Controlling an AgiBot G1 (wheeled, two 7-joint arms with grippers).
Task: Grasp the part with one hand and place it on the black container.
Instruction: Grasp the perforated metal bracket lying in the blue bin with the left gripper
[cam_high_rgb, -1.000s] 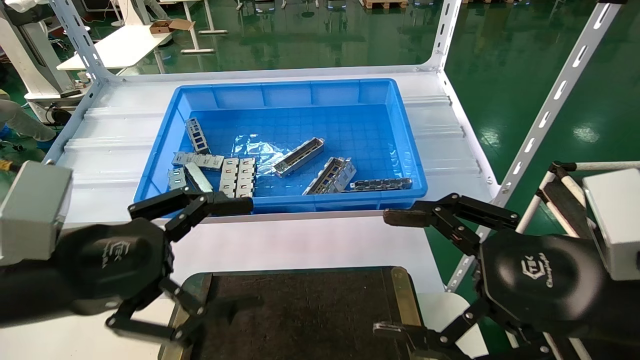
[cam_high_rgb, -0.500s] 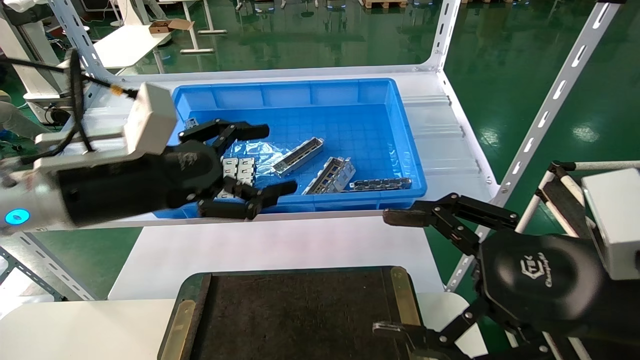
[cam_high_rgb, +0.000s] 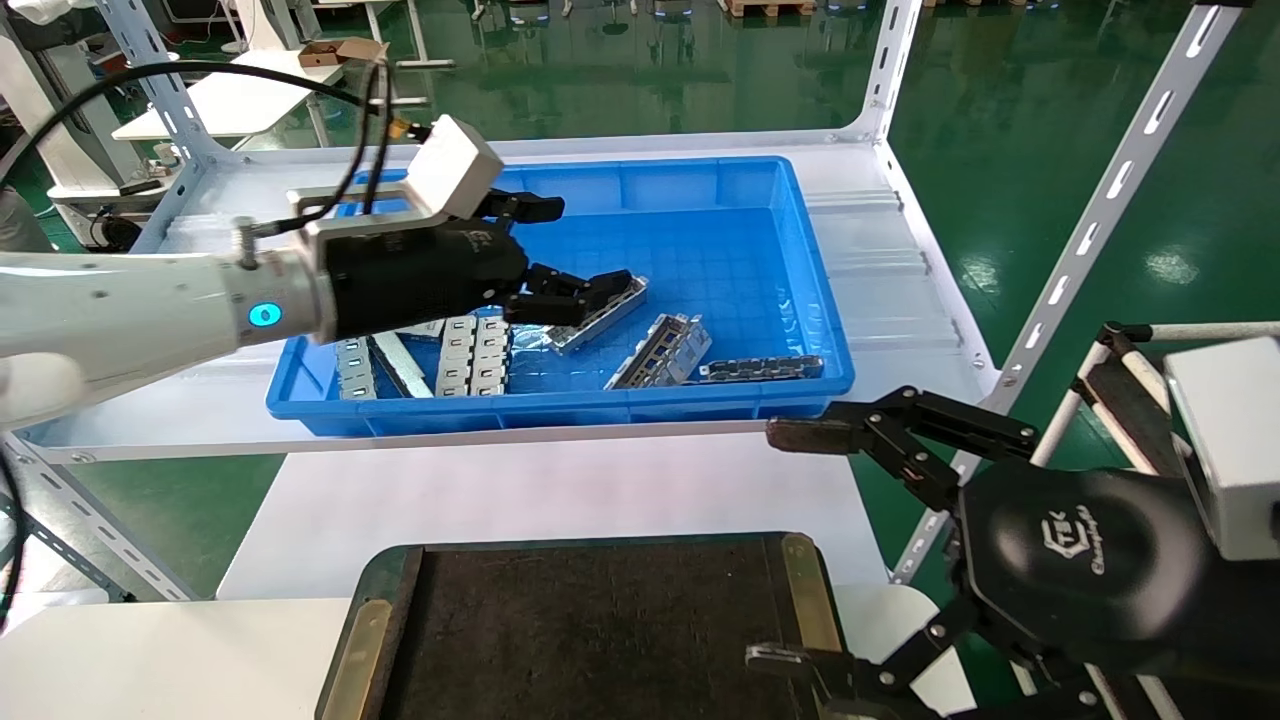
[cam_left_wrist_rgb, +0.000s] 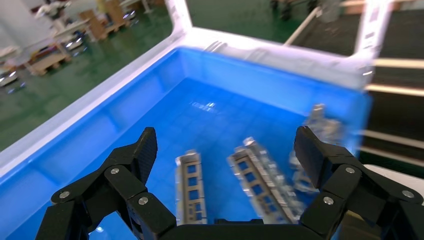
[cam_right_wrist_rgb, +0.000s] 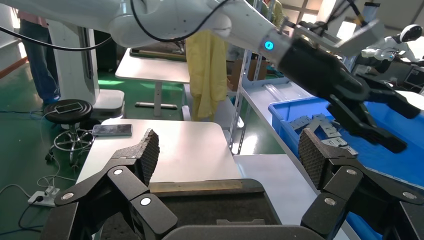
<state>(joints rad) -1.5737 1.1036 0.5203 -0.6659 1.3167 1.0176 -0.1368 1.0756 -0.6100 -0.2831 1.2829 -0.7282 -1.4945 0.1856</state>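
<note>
My left gripper is to go down next to reach the part's middle (cam_high_rgb: 601, 314) (cam_left_wrist_rgb: 192, 194) and close on its long sides, leaving the similar bracket beside the part.
The part (cam_high_rgb: 580, 328), a silver trough-shaped bracket with cut-outs, lies in the blue bin (cam_high_rgb: 600, 190). My left gripper (cam_high_rgb: 578, 247) hovers open and empty just above it, and the near finger hides its far end. In the left wrist view the part (cam_left_wrist_rgb: 190, 187) lies below and between the spread fingers of the left gripper (cam_left_wrist_rgb: 226, 147). A similar bracket (cam_high_rgb: 662, 350) lies beside it. The black container (cam_high_rgb: 600, 640) sits on the front table. My right gripper (cam_high_rgb: 780, 548) is parked open and empty at the container's right edge (cam_right_wrist_rgb: 195, 187).
Several flat silver plates (cam_high_rgb: 478, 350) lie at the bin's left. A dark chain-like strip (cam_high_rgb: 760, 369) lies along its front right. Slotted shelf posts (cam_high_rgb: 1100, 210) stand at the right. A white table (cam_high_rgb: 550, 490) lies between bin and container.
My left arm has swung down from the front left and forward over the bin, its open gripper now above the part. The right arm has not moved.
</note>
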